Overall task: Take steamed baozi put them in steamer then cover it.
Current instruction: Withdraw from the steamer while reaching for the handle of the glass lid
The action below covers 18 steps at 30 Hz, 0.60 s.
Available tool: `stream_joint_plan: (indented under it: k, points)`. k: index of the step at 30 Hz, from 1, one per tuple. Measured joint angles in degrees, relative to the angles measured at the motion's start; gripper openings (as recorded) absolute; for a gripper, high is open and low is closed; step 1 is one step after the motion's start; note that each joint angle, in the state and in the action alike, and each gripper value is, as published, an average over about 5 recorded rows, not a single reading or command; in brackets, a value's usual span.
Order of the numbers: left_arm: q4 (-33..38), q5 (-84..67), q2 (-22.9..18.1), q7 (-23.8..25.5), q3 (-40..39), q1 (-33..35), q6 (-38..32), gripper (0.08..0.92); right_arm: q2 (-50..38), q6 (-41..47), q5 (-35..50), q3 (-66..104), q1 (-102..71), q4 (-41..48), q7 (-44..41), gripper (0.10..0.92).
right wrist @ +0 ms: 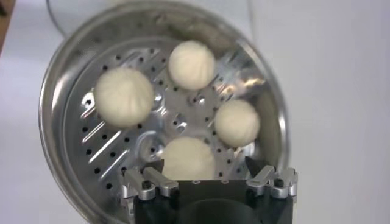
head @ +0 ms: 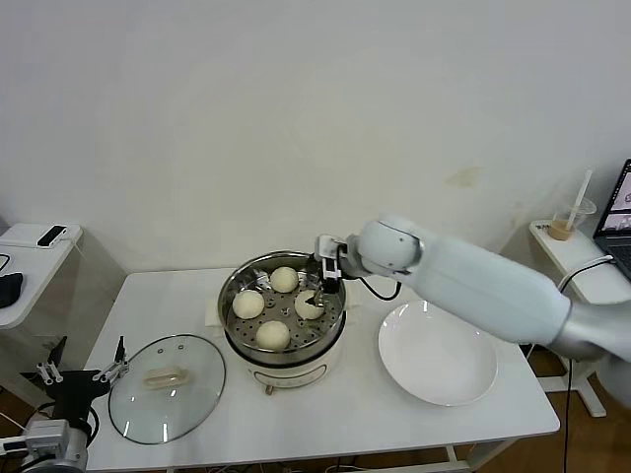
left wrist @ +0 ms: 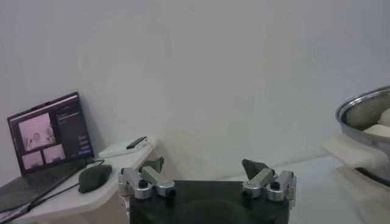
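The steamer is still uncovered. So next my left gripper goes to the glass cover's white handle (head: 163,377) and closes there.
The steel steamer (head: 230,292) stands on its white cooker base at the table's middle, uncovered. Several cream-white baozi lie on its perforated floor, among them one at the back (head: 285,279), one on the left (head: 248,304) and one in front (head: 273,335). My right gripper (head: 320,292) hangs open just above the right-hand baozi (head: 309,306), which rests loose between the spread jaws (right wrist: 203,165). The glass cover (head: 166,386) lies flat on the table left of the steamer. My left gripper (head: 84,374) waits open beyond the table's front left corner, holding nothing (left wrist: 204,165).
A bare white plate (head: 438,367) lies right of the steamer, under my right arm. A side table on the right carries a cup with a straw (head: 570,222) and a laptop (head: 619,207). Another side table (head: 30,258) stands at the left.
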<state>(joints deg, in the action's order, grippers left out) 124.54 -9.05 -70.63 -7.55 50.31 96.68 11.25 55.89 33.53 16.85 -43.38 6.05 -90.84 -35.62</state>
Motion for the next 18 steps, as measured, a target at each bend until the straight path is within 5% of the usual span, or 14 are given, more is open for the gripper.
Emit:
stream_joint_plan:
  k: [18]
  points:
    - [-2.40, 3.95, -2.99, -1.04, -1.92, 0.66, -3.67, 0.823, 4.94, -31.47, -12.06, 44.43, -49.14, -10.27, 22.90, 0.823]
